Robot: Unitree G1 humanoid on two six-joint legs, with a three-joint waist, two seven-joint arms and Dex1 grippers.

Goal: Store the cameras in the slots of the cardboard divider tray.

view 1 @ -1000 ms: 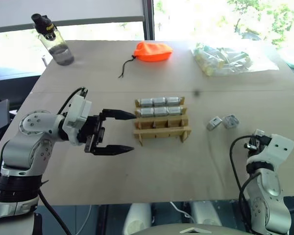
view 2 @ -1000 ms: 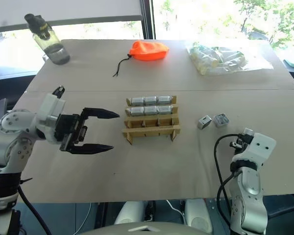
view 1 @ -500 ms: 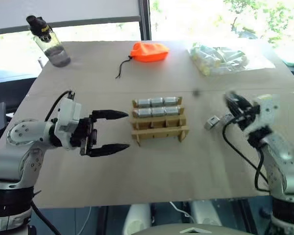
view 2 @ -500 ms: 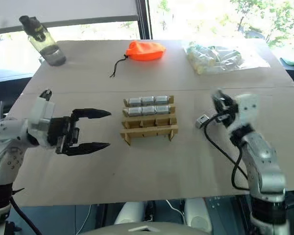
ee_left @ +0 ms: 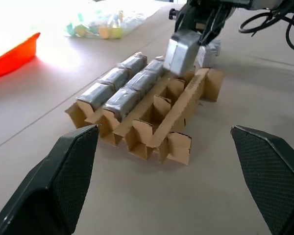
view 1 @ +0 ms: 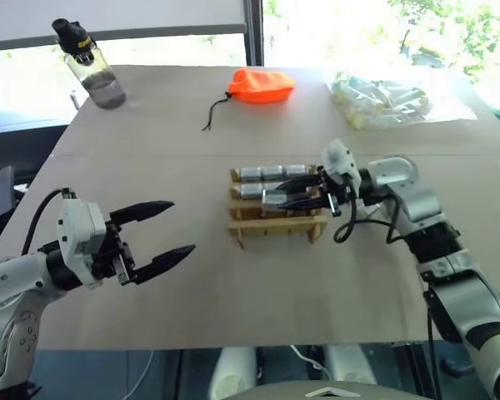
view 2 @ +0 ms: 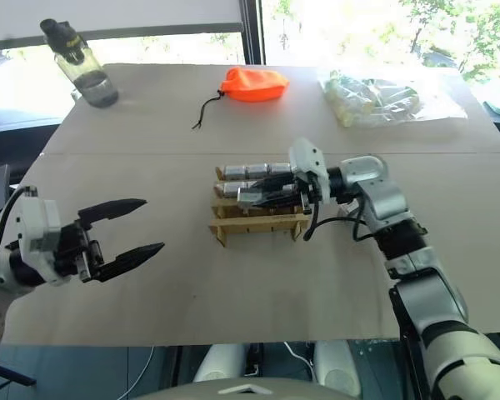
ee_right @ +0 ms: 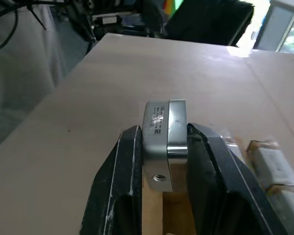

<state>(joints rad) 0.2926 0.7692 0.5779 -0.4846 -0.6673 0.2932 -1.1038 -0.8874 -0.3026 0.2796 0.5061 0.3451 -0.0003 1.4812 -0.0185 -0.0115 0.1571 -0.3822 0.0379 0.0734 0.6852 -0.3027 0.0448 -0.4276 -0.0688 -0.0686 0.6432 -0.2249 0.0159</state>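
The camera will go down in the front row's end slot point(view 1: 249, 212) nearest my left gripper, and my right gripper should put it there.
The cardboard divider tray point(view 1: 275, 223) sits mid-table, with several silver-grey cameras point(view 1: 271, 173) filling its two back rows; the front row's slots show bare cardboard. My right gripper point(view 1: 279, 193) reaches in from the right and is shut on one more camera point(ee_right: 165, 128), held just above the tray's front part. This held camera point(ee_left: 182, 53) also hangs over the tray's far end in the left wrist view. My left gripper point(view 1: 182, 227) hovers open and empty to the left of the tray, well apart from it, fingers pointing toward it.
An orange drawstring pouch point(view 1: 261, 86) lies at the back centre, a clear crinkly bag point(view 1: 392, 100) at the back right, and a bottle point(view 1: 92, 67) at the back left corner. Bare tabletop point(view 1: 258, 283) stretches in front of the tray.
My right arm rose from the table's right front edge, reached the loose cameras, and swung left over the tray with one in its grip. The left gripper drew back leftward, still open.
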